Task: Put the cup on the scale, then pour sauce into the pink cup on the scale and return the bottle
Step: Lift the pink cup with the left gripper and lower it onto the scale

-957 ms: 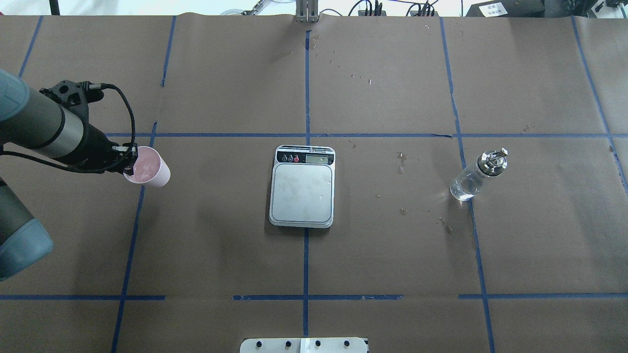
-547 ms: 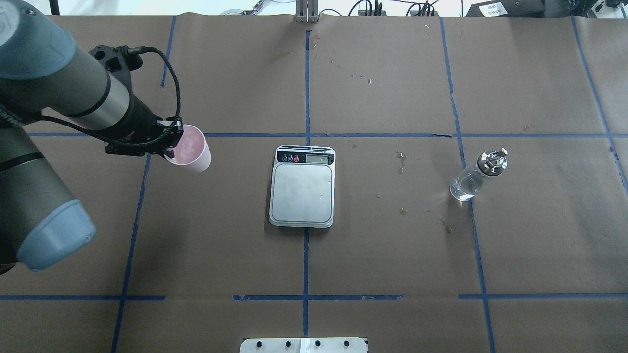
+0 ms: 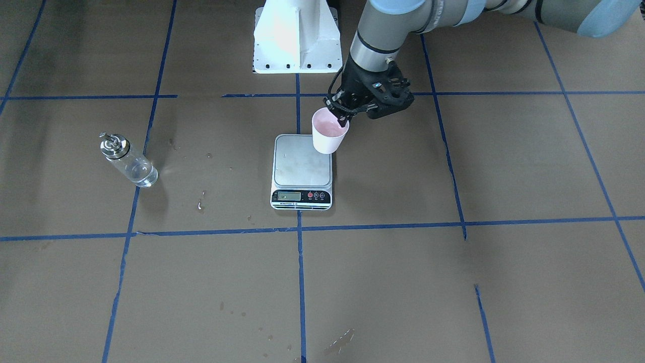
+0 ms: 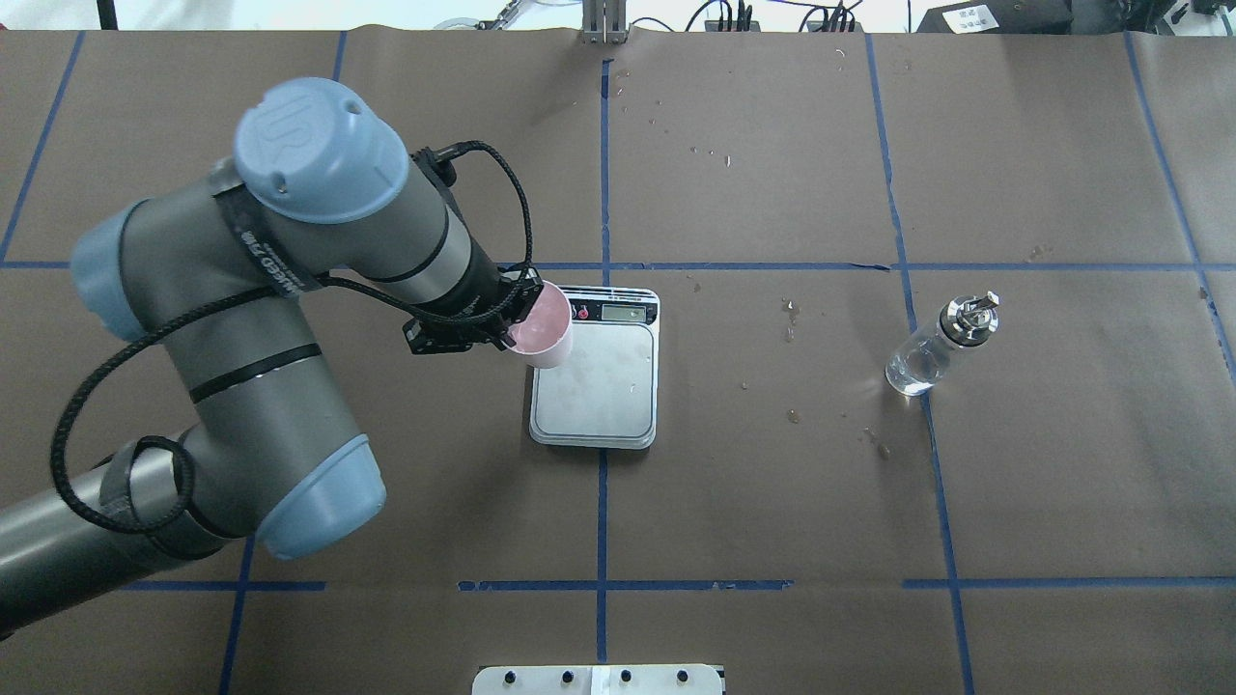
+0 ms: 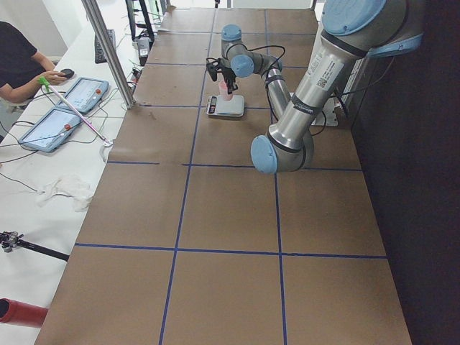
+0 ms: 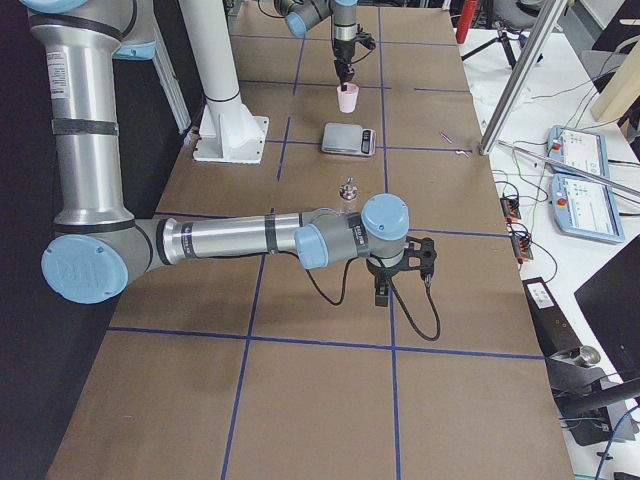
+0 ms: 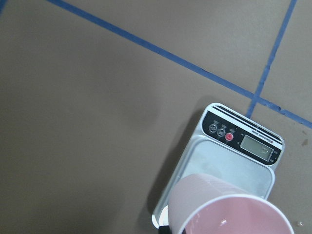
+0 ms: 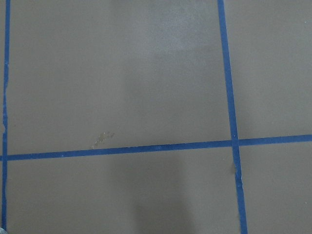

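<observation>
The robot's left gripper will release the pink cup on the middle of the scale's silver platform (image 3: 305, 164) (image 7: 218, 188).
My left gripper (image 4: 519, 317) is shut on the rim of the pale pink cup (image 4: 543, 330), holding it upright above the table. The cup (image 3: 329, 132) hangs over the edge of the scale (image 4: 597, 388) on my left side, near the platform's corner, as the left wrist view shows with the cup (image 7: 229, 214) above the scale (image 7: 234, 156). The glass bottle (image 4: 937, 347) with its silver spout stands far right of the scale, with clear sauce barely visible inside. My right gripper (image 6: 385, 292) shows only in the exterior right view, low over the table, and I cannot tell its state.
Blue tape lines divide the brown paper table cover. Small wet spots (image 4: 792, 314) lie between scale and bottle. The white base mount (image 3: 297, 40) stands behind the scale. A person sits at a side bench with tablets (image 5: 68, 108).
My left arm has swung right from the table's far left, carrying the cup over to the scale's left edge. Bottle and scale have stayed put.
</observation>
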Motion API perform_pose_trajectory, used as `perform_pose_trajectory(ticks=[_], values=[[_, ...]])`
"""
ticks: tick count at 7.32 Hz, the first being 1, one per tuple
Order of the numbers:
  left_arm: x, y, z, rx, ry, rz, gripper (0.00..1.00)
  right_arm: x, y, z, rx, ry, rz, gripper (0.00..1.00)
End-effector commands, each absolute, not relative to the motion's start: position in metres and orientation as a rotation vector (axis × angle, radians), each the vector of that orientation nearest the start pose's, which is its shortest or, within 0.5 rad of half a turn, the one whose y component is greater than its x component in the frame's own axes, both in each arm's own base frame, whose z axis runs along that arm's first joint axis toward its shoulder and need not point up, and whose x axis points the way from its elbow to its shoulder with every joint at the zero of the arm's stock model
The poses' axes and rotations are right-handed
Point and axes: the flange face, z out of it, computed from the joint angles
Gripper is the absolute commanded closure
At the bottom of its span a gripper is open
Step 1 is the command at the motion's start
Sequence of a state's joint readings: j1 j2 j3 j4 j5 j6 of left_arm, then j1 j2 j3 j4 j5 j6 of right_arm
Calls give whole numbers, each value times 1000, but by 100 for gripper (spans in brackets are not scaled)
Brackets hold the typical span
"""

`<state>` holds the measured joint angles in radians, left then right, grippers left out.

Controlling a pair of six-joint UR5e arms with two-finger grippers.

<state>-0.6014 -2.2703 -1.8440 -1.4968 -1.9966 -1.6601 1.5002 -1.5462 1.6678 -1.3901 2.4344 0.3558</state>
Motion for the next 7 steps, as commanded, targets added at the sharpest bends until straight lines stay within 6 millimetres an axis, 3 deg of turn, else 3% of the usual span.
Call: perform_pose_trajectory(ticks=[1, 7], values=[[518, -437, 133, -149, 928, -482, 100, 21, -517, 568, 102, -899, 132, 0], [534, -436, 149, -156, 913, -462, 100, 21, -515, 563, 110, -900, 128, 0]])
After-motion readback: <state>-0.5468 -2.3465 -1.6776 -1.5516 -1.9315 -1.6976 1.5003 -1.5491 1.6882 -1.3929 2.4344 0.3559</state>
